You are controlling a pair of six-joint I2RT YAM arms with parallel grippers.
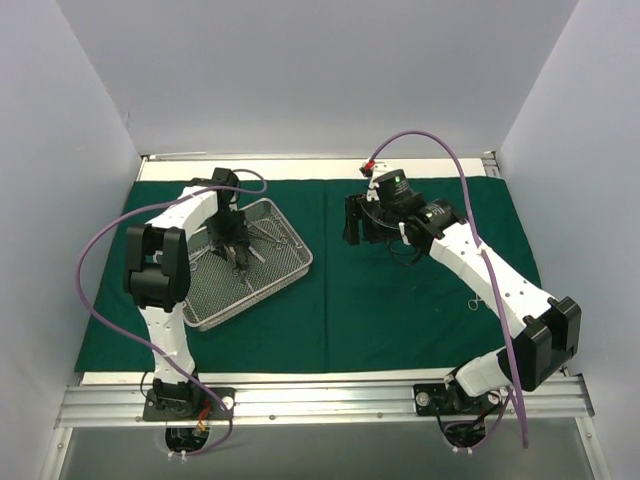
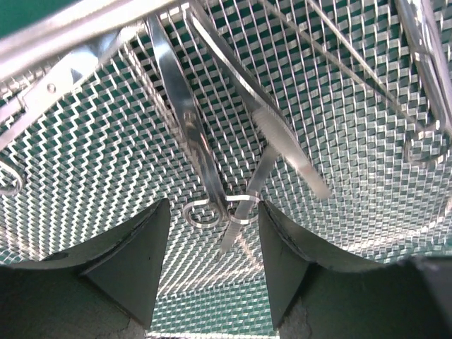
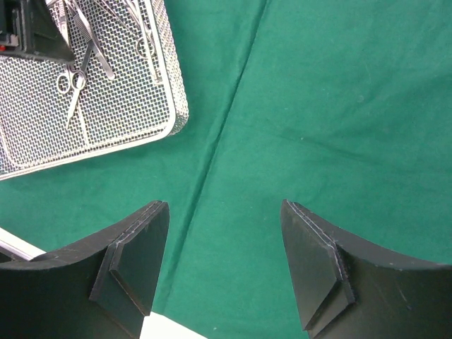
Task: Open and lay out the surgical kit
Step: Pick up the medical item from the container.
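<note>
I will next close my right gripper on the scissors' middle (image 1: 241, 258), between their finger rings and blades, when my left gripper holds them up.
The dark green drape (image 1: 400, 290) lies spread flat on the table. The silver wire-mesh tray (image 1: 215, 300) sits on its left half, turned at an angle. Scissors (image 2: 191, 120), forceps (image 2: 282, 131) and slim instruments lie inside it. My left gripper (image 1: 240, 260) is down inside the tray, open, with its fingertips either side of the scissors' finger rings (image 2: 205, 212) and holding nothing. My right gripper (image 1: 357, 225) is open and empty above bare cloth (image 3: 318, 106) right of the tray (image 3: 169, 123).
A fold crease (image 1: 326, 270) runs front to back down the middle of the drape. A small shiny instrument (image 1: 476, 301) lies on the cloth beside my right forearm. White walls close in the left, back and right. A metal rail (image 1: 320, 400) runs along the near edge.
</note>
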